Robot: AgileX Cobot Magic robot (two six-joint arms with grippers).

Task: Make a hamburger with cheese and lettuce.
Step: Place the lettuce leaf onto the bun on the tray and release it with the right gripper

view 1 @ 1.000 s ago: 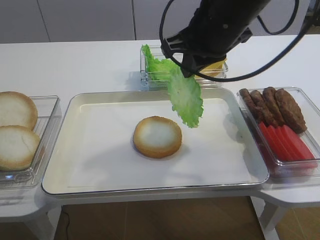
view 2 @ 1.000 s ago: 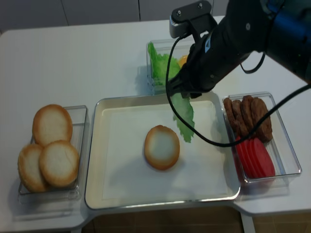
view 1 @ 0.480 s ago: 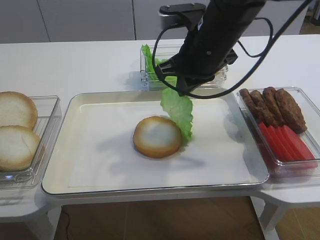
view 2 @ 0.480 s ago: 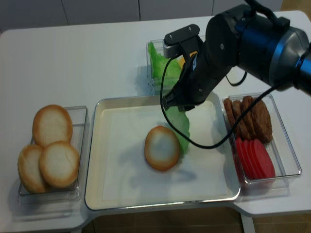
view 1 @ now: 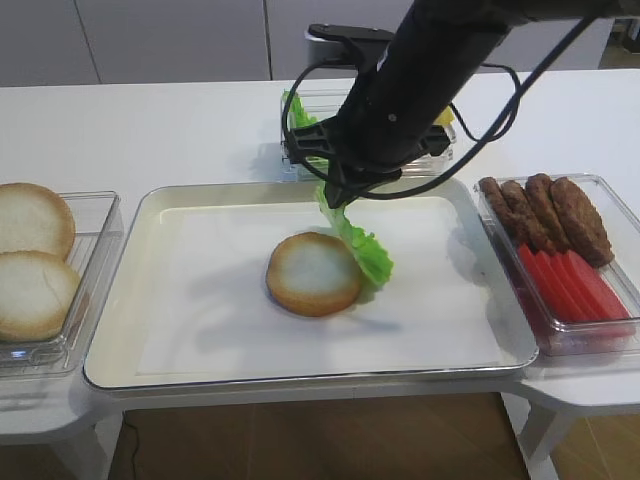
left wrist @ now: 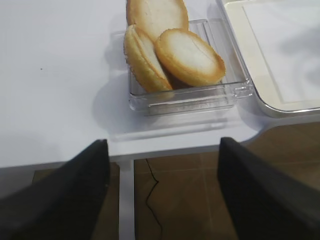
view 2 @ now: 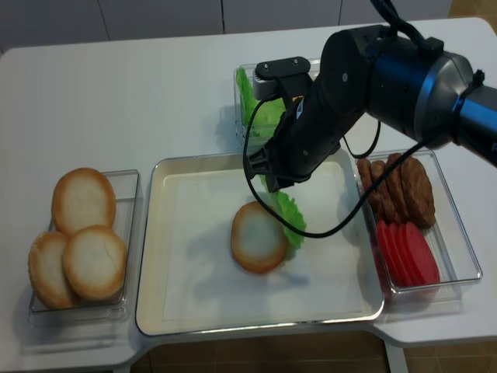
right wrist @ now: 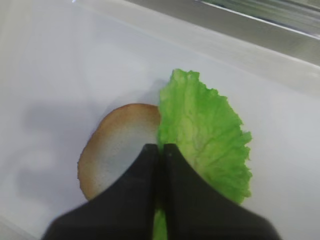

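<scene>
My right gripper has the lettuce leaf to place. It will let go of the leaf on the cut side of the bun half (view 2: 257, 234) (right wrist: 128, 153) in the cream tray.
The hamburger is a single bun half (view 1: 314, 273) (view 2: 258, 236) lying cut face up in the middle of the cream tray (view 1: 200, 340). My right gripper (view 1: 336, 196) (right wrist: 161, 149) hangs just above the bun's right rim, shut on the top edge of a lettuce leaf (view 1: 364, 252) (right wrist: 205, 135). The leaf droops down the bun's right side, and its lower edge lies on the tray. A sliver of yellow cheese (view 1: 443, 117) shows behind the arm in the back container. My left gripper (left wrist: 162, 145) is open and holds nothing, at the table's front edge.
A clear box of spare bun halves (view 1: 30, 260) (left wrist: 190, 57) stands left of the tray. On the right, another box (view 1: 625, 215) holds brown patties (view 1: 548, 210) and red slices (view 1: 572, 285). More lettuce (view 1: 298, 125) fills the back container.
My right gripper has come down and to the left with the lettuce. The leaf hung free above the tray before; now its lower part lies beside the bun.
</scene>
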